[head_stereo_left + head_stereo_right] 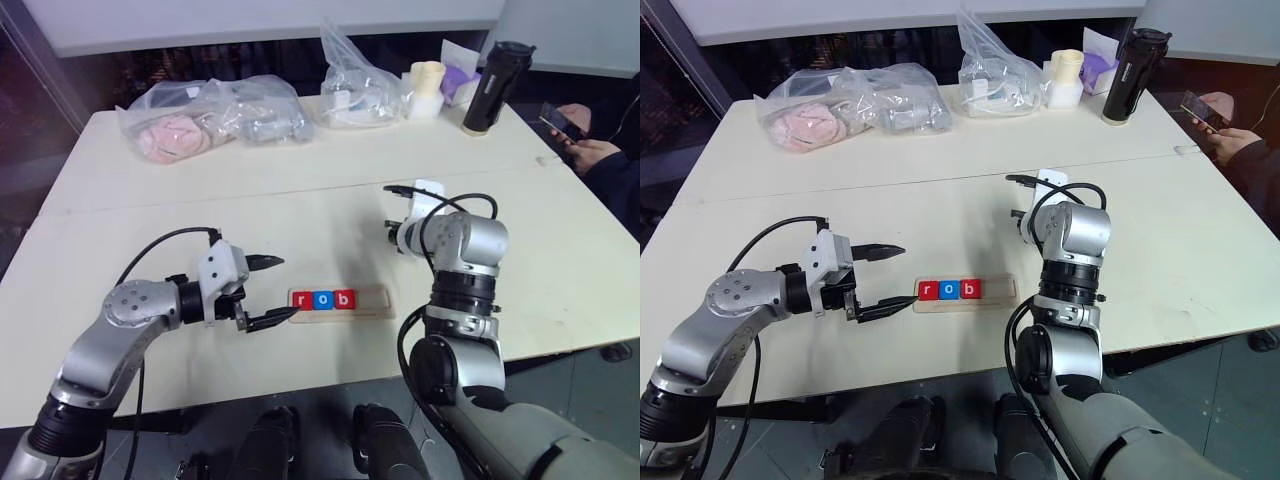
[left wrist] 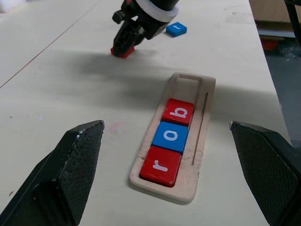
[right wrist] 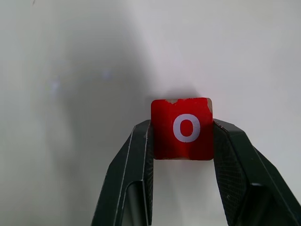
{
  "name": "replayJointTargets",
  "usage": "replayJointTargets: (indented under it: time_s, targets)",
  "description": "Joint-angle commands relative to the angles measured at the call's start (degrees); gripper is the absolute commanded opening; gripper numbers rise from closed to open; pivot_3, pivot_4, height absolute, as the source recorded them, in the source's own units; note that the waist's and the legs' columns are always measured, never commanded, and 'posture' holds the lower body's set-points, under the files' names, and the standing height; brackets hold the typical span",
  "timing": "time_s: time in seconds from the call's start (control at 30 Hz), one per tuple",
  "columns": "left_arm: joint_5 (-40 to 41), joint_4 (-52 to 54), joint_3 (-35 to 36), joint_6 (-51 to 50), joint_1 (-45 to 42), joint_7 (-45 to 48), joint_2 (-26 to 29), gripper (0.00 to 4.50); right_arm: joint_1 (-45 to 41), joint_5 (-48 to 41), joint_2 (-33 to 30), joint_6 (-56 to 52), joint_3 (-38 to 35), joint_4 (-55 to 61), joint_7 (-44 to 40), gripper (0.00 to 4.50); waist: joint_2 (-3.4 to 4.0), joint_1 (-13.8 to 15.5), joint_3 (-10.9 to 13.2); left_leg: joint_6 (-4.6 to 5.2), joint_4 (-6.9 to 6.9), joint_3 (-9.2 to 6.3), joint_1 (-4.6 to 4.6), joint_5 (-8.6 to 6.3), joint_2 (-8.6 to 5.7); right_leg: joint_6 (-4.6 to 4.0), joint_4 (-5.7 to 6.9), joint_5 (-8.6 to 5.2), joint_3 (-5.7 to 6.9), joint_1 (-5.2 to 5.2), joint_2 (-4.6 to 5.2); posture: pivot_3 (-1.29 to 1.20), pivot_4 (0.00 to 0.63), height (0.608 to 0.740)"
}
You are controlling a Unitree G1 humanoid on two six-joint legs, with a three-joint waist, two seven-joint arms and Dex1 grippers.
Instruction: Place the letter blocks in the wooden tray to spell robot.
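My right gripper covers the side of the red "o" block that must meet "b". Next, I put the block down and take its near and far sides (image 3: 183,157).
The wooden tray (image 1: 375,303) lies at the table's near middle, with three letter blocks at its left end: red "r" (image 2: 160,165), blue "o" (image 2: 171,135) and red "b" (image 2: 178,112). The tray's right part is bare. Just left of the tray, my left gripper (image 1: 275,290) stands open around nothing. Behind and right of the tray, my right gripper (image 3: 182,125) points down at the table, shut on a red "o" block (image 3: 183,113) that rests on or just above the surface. A blue block (image 2: 176,29) lies on the table beyond the right gripper; its letter is unreadable.
Clear plastic bags (image 1: 210,115) with items lie along the far side of the table. A black bottle (image 1: 492,88) and a cream cup (image 1: 427,88) stand at the far right. A person's hand holds a phone (image 1: 565,125) at the right edge.
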State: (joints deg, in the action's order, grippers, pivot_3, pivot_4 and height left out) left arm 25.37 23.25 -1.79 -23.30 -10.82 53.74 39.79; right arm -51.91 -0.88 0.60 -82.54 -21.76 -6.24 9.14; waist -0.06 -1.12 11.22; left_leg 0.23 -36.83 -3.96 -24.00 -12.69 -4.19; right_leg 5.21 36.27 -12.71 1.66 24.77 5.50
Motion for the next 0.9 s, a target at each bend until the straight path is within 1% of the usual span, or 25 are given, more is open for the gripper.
replayJointTargets:
  time_s: [0.03, 0.1, 0.23, 0.3, 0.37, 0.43, 0.5, 0.57, 0.9]
  targets:
    - [0.0, 1.1, 0.0, 0.7, -0.2, 0.1, -0.1, 4.5, 0.6, -2.9, -5.2, -6.7, 4.0, 9.9, -4.6, 1.12, 0.02, 0.3, 0.0, 0.0, 0.0, 0.0, -0.01, 0.0, 0.0, 0.0, 0.0, 0.0, 0.0, 0.0, 0.0, 0.0, 0.15, 0.74]
    - [0.0, 0.8, 0.0, 0.8, -0.2, 0.2, -0.1, 4.5, 2.6, -4.9, -9.1, -9.6, 5.3, 15.1, -7.3, 1.12, 0.03, 0.6, 0.0, 0.0, -0.01, 0.0, -0.03, 0.0, -0.01, 0.0, -0.04, 0.0, 0.01, 0.0, 0.01, 0.0, 0.15, 0.74]
    - [0.0, 0.4, 0.1, 1.2, 0.0, 0.7, -0.1, 4.5, 10.9, -13.1, -19.6, -10.0, 10.5, 23.0, -13.0, 1.12, -0.01, 0.4, 0.0, 0.05, -0.01, -0.02, -0.02, -0.03, -0.01, 0.01, -0.22, -0.03, 0.04, -0.15, 0.02, 0.0, 0.15, 0.74]
    - [0.0, 0.4, 0.1, 1.3, 0.1, 0.8, -0.1, 4.5, 15.7, -18.6, -24.7, -10.0, 11.0, 27.9, -15.0, 1.12, -0.01, 0.3, 0.0, 0.06, -0.01, -0.01, -0.02, -0.04, -0.01, 0.02, -0.23, -0.03, 0.04, -0.14, 0.04, 0.0, 0.15, 0.74]
    - [0.1, 0.2, 0.2, 1.4, 0.1, 1.0, -0.1, 4.5, 19.9, -23.2, -27.7, -10.0, 10.1, 31.7, -14.8, 1.12, 0.0, 0.1, 0.0, 0.06, 0.0, 0.0, -0.03, -0.04, 0.03, 0.03, -0.22, -0.04, 0.04, -0.12, 0.05, 0.0, 0.15, 0.74]
    - [1.4, -0.1, 1.0, 1.1, -0.5, 1.7, -0.2, 4.5, 25.0, -28.6, -28.7, -10.0, 7.8, 35.3, -13.0, 1.12, -0.01, 0.3, 0.0, 0.06, 0.0, 0.01, -0.03, -0.04, 0.09, 0.03, -0.21, -0.04, 0.04, -0.1, 0.05, 0.0, 0.15, 0.74]
    - [3.0, -0.1, 1.9, 0.4, -0.9, 2.0, -0.5, 4.5, 28.0, -33.5, -29.5, -10.0, 6.4, 37.0, -10.6, 1.12, -0.01, 0.5, 0.0, 0.06, -0.02, 0.0, -0.03, -0.04, 0.12, 0.02, -0.21, -0.04, 0.05, -0.13, 0.06, 0.0, 0.15, 0.74]
    - [4.3, 0.2, 2.9, 0.4, -0.8, 2.6, -0.4, 4.5, 29.3, -37.8, -29.7, -10.0, 5.4, 37.5, -7.3, 1.12, -0.01, 0.4, 0.0, 0.06, -0.09, 0.0, -0.06, -0.04, 0.12, -0.13, -0.23, -0.14, 0.05, -0.13, 0.07, 0.0, 0.15, 0.74]
    - [9.2, 1.0, 5.9, 1.1, -0.3, 6.7, 0.7, 4.5, 32.9, -62.5, -31.2, -10.0, 3.2, 37.0, 12.8, 1.12, -0.02, 0.6, 0.0, 0.1, -0.14, 0.0, -0.2, -0.06, 0.12, -0.18, -0.41, -0.14, 0.02, -0.15, 0.12, 0.0, 0.15, 0.74]
